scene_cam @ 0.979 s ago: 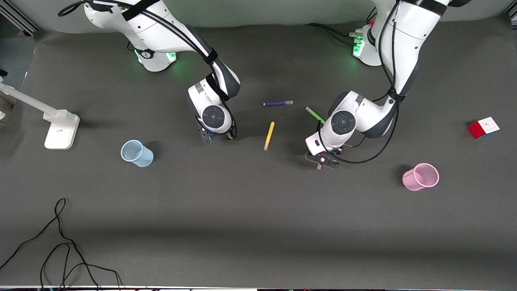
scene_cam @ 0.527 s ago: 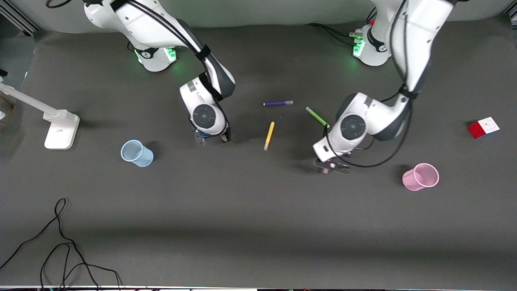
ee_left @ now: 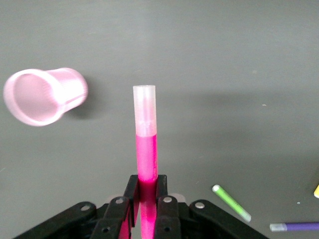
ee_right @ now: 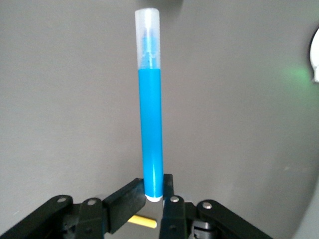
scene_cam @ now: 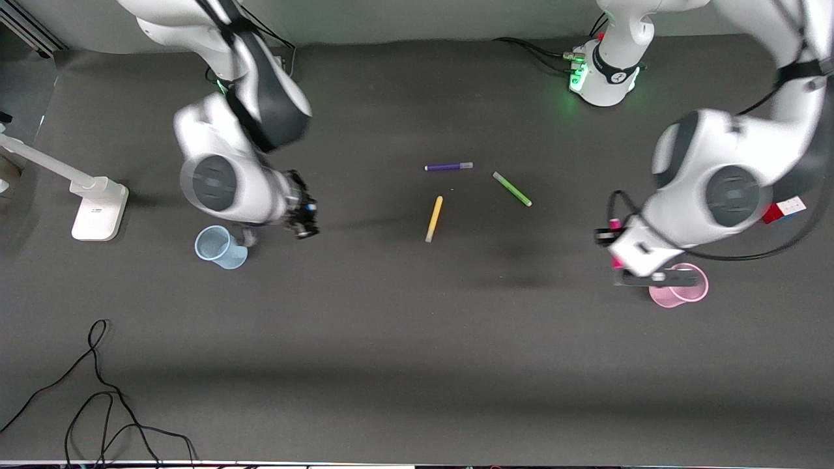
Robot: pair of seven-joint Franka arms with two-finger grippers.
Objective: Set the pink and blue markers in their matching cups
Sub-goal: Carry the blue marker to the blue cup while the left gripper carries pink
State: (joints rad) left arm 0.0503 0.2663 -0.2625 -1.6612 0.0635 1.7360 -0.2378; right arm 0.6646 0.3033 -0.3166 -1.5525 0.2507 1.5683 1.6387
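My left gripper is going to let go of the pink marker, now in the air beside that cup, inside the light pink cup (scene_cam: 681, 281) (ee_left: 39, 96), so that it is left leaning on the cup's rim.
My left gripper (scene_cam: 612, 244) is shut on the pink marker (scene_cam: 615, 263) and holds it in the air beside the light pink cup (scene_cam: 679, 286). In the left wrist view the gripper (ee_left: 147, 186) clamps the marker (ee_left: 146, 144) low on its barrel, pale end out, and the pink cup (ee_left: 42, 95) lies off to one side. My right gripper (scene_cam: 301, 221) is shut on the blue marker (scene_cam: 309, 208) over the table beside the pale blue cup (scene_cam: 220, 246). In the right wrist view the gripper (ee_right: 152, 191) pinches the blue marker (ee_right: 150, 124) at its end; the blue cup is out of that view.
A purple marker (scene_cam: 448, 167), a green marker (scene_cam: 512, 189) and a yellow marker (scene_cam: 434, 219) lie mid-table. A colour cube (scene_cam: 785, 207) sits partly hidden by the left arm. A white stand (scene_cam: 98, 208) is at the right arm's end. Black cables (scene_cam: 98, 404) lie near the front edge.
Both arms have risen and swung apart with their markers: the right gripper toward the blue cup, the left gripper toward the pink cup.
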